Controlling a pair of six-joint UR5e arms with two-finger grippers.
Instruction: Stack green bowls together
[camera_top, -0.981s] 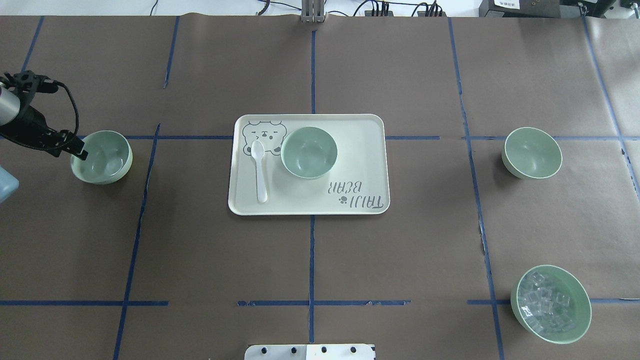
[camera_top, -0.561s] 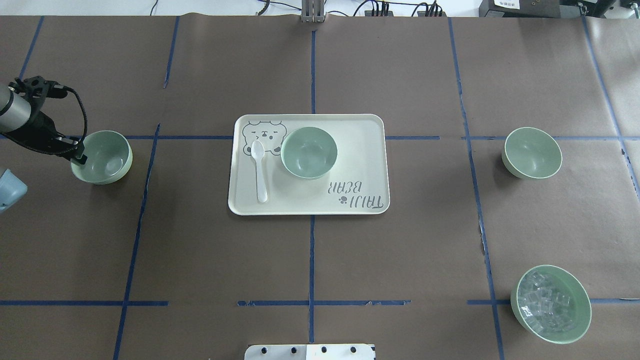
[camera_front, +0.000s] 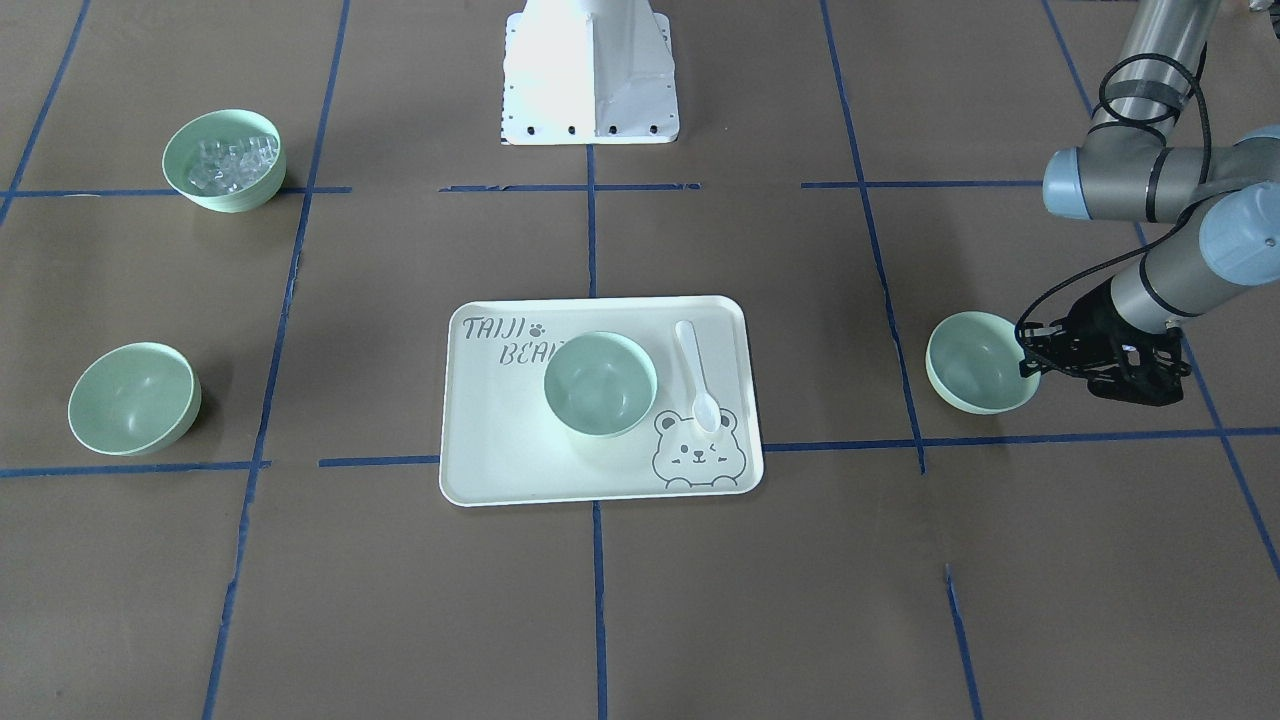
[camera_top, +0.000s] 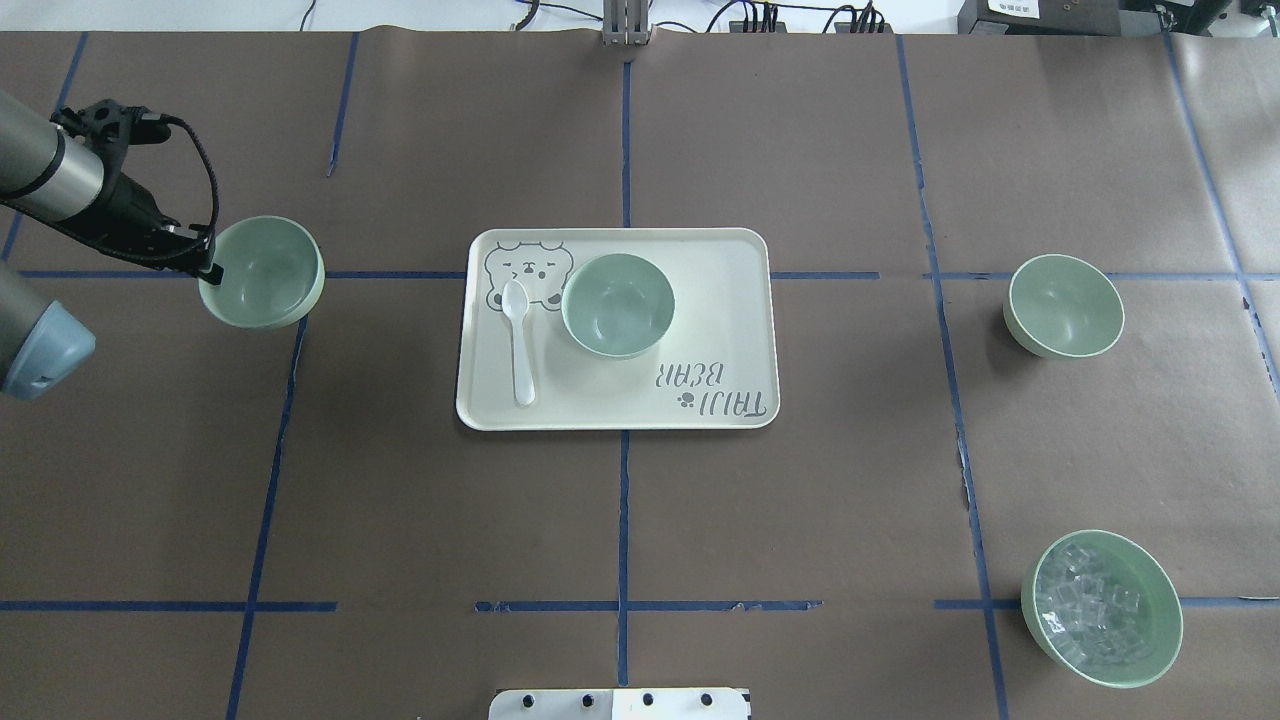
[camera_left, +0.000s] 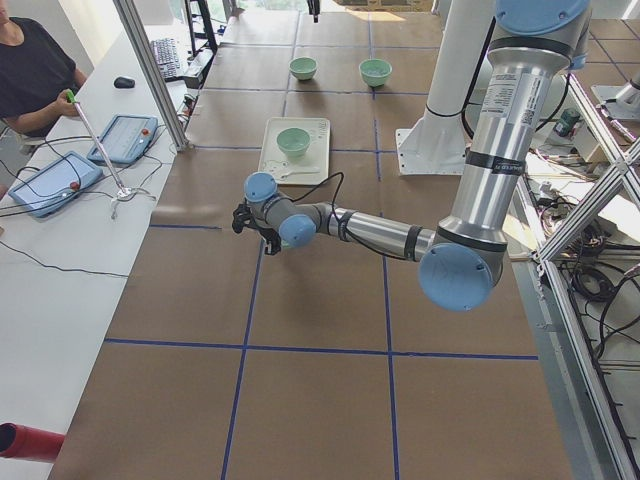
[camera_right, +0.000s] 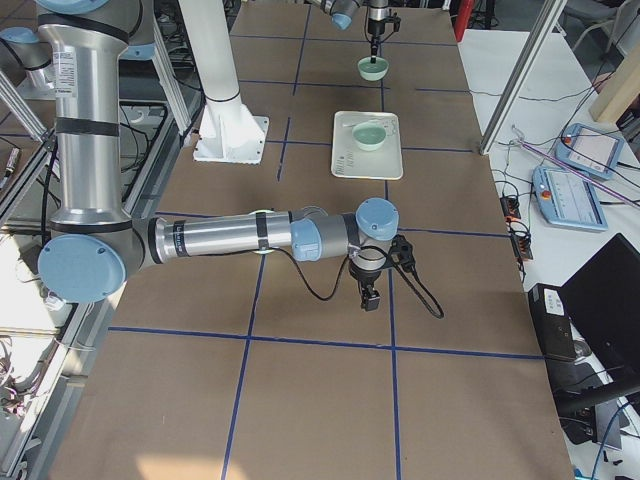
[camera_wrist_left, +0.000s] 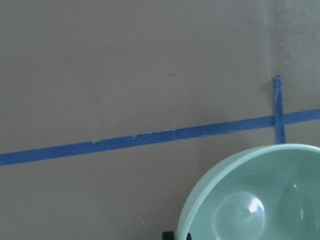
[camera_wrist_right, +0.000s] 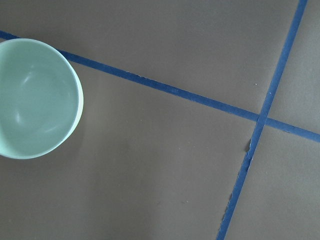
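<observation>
The robot's left gripper will release its green bowl inside the green bowl on the tray (camera_front: 601, 380), beside the white spoon.
Three plain green bowls show. One (camera_top: 262, 272) hangs a little above the table at the left, with my left gripper (camera_top: 208, 268) shut on its left rim; the same bowl (camera_wrist_left: 255, 200) fills the lower right of the left wrist view. A second bowl (camera_top: 617, 305) sits on the tray (camera_top: 720, 300). The third (camera_top: 1063, 305) stands on the table at the right and shows in the right wrist view (camera_wrist_right: 35, 97). My right gripper (camera_right: 370, 297) shows in the exterior right view, above bare table; I cannot tell whether it is open or shut.
A white spoon (camera_top: 519, 340) lies on the tray left of its bowl. A green bowl of clear cubes (camera_top: 1101, 608) stands at the near right. Blue tape lines cross the brown table cover. The robot base (camera_front: 590, 70) is at the near middle edge.
My left gripper has lifted the left bowl and carried it right and away from the robot, toward the tray. Nothing else has moved.
</observation>
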